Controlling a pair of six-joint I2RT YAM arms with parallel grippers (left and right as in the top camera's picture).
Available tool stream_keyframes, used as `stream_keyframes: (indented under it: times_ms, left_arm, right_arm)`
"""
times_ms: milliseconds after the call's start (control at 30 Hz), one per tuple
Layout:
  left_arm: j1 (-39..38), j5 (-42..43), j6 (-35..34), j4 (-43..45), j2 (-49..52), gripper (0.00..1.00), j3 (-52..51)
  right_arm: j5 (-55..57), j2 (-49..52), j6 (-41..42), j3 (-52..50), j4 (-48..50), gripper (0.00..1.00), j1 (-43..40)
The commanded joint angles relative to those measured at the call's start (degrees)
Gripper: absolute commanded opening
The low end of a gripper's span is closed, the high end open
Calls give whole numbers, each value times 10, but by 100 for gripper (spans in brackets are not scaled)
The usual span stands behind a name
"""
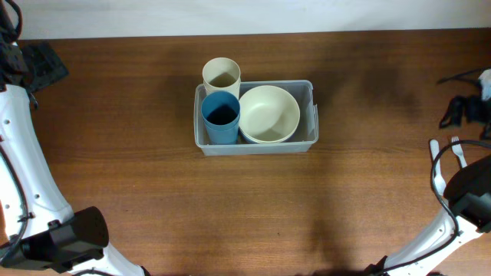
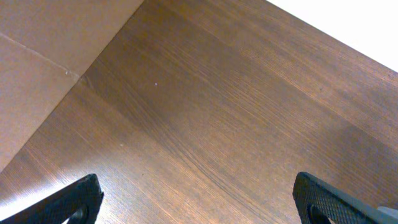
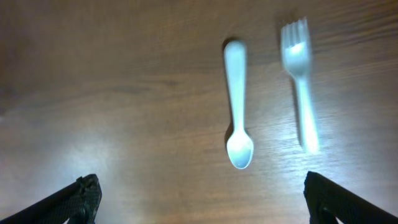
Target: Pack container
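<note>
Next, I close my right gripper on the narrow part (image 1: 436, 172) (image 3: 239, 119) of the white spoon's handle, near its rounded end, and leave the white fork beside it.
The clear plastic container (image 1: 257, 146) stands at the table's middle. In it are a blue cup (image 1: 221, 116) on the left and a cream bowl (image 1: 268, 113) on the right. A cream cup (image 1: 222, 75) stands at its back left corner; I cannot tell whether it is inside the rim. A white spoon (image 1: 436, 165) and white fork (image 1: 458, 151) lie on the table at the far right. The right wrist view shows the spoon (image 3: 236, 106) and fork (image 3: 301, 81) just ahead of my right gripper (image 3: 202, 205), open and empty. My left gripper (image 2: 196, 199) is open and empty over bare wood.
My black right gripper sits at the right edge, and my black left gripper at the far left. My left arm (image 1: 69, 238) is at the front left corner, my right arm (image 1: 472, 192) at the front right. A brown board (image 2: 37, 74) lies beside the table.
</note>
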Motion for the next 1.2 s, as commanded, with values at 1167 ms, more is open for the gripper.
stream_keyframes:
  times_ms: [1167]
  left_arm:
    - [3,4,-6,-1,3,100,9]
  right_arm:
    - [109,7,-64,-266,218,99,10]
